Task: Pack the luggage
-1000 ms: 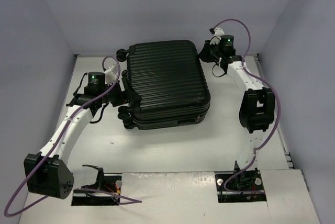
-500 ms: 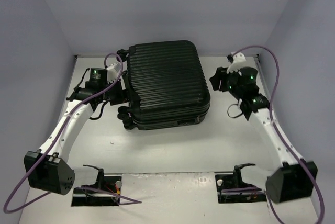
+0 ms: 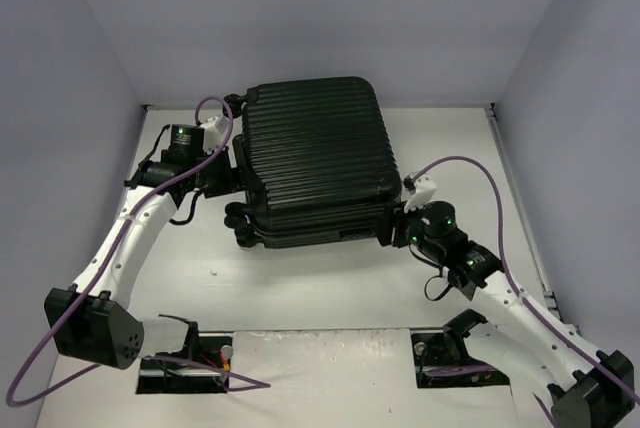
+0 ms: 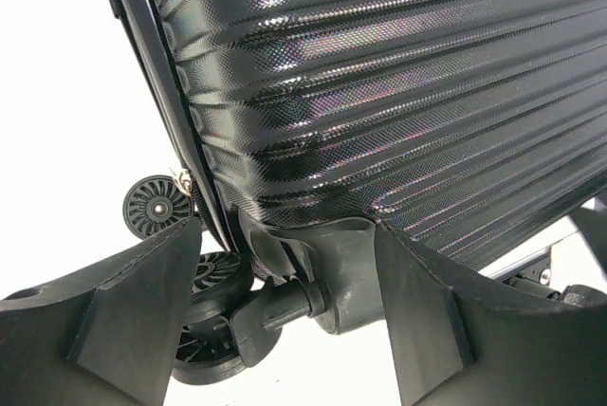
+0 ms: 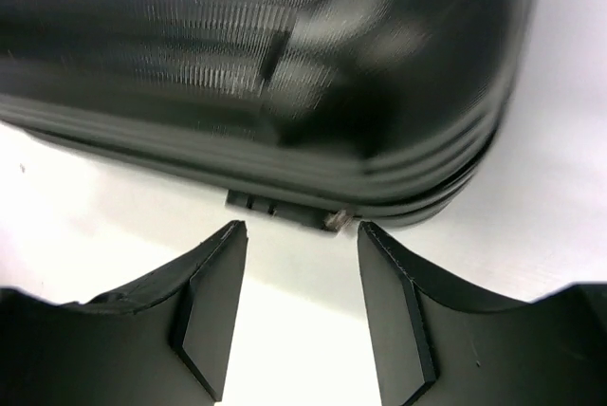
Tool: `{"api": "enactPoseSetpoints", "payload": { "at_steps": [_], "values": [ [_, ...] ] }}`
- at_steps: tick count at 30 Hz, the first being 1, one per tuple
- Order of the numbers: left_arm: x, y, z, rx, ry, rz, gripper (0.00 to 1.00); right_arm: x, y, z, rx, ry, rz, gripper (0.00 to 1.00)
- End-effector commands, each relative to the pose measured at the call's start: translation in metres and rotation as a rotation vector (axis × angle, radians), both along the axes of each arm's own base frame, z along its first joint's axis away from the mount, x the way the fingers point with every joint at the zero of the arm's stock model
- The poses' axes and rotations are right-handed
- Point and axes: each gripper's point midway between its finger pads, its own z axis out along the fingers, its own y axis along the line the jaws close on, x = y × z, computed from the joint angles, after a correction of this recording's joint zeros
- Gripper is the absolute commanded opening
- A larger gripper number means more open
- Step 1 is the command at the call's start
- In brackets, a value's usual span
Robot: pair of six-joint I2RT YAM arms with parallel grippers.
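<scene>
My right gripper will close next on the zipper pull (image 3: 378,231) (image 5: 338,221) on the suitcase's near-side seam, by the suitcase's corner away from the wheels.
The luggage (image 3: 315,158) is a black ribbed hard-shell suitcase lying closed and flat in the middle of the white table. My left gripper (image 3: 228,176) is at its left side by the wheels. In the left wrist view the open left gripper (image 4: 285,316) has its jaws on either side of a wheel mount (image 4: 332,278) under the ribbed shell (image 4: 398,93), with gaps showing. My right gripper (image 3: 392,231) is at the suitcase's near right corner. In the right wrist view the right gripper (image 5: 302,240) is open and empty, just short of a zipper pull (image 5: 334,220) on the seam.
Small black wheels (image 3: 238,225) stick out at the suitcase's left side and show in the left wrist view (image 4: 156,207). Grey walls enclose the table on three sides. Two cut-outs with cables (image 3: 185,363) lie at the near edge by the arm bases.
My right arm has swung from the suitcase's far right corner down to its near right corner. My left gripper has shifted slightly further back along the left side.
</scene>
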Motion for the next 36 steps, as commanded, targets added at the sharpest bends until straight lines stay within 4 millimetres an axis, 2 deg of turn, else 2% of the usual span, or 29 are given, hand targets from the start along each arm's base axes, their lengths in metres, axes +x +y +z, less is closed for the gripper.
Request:
{"api": "enactPoseSetpoints", "payload": {
  "at_steps": [1,4,7,10,19,24,27,32,33,36],
  "values": [
    [0.005,-0.001,0.019,0.002,-0.067,-0.012,0.68,0.002,0.011,-0.003,0.035,0.001,-0.047,0.47],
    [0.004,-0.002,0.015,0.001,-0.06,-0.015,0.68,-0.005,0.021,-0.02,0.061,0.028,-0.045,0.47],
    [0.001,-0.004,0.01,-0.007,-0.049,-0.027,0.68,0.001,0.017,-0.037,0.04,0.031,-0.083,0.47],
    [-0.005,-0.005,0.003,-0.017,-0.026,-0.036,0.68,0.01,0.02,-0.041,-0.012,0.015,-0.067,0.48],
    [-0.016,-0.007,-0.014,-0.031,0.009,-0.041,0.68,0.06,0.032,-0.022,-0.074,-0.079,-0.007,0.47],
    [-0.018,-0.008,-0.017,-0.036,0.009,-0.045,0.68,0.084,0.022,-0.01,-0.064,-0.128,0.008,0.43],
    [-0.018,-0.009,-0.017,-0.043,0.006,-0.051,0.68,0.09,0.019,-0.006,-0.063,-0.162,0.033,0.41],
    [-0.017,-0.012,-0.019,-0.055,0.009,-0.059,0.68,0.095,0.014,-0.014,-0.082,-0.164,0.018,0.38],
    [-0.018,-0.013,-0.022,-0.054,0.014,-0.06,0.68,0.092,0.012,-0.021,-0.085,-0.154,0.013,0.38],
    [-0.019,-0.014,-0.024,-0.054,0.018,-0.062,0.68,0.089,0.006,-0.029,-0.093,-0.155,-0.008,0.32]
  ]
}}
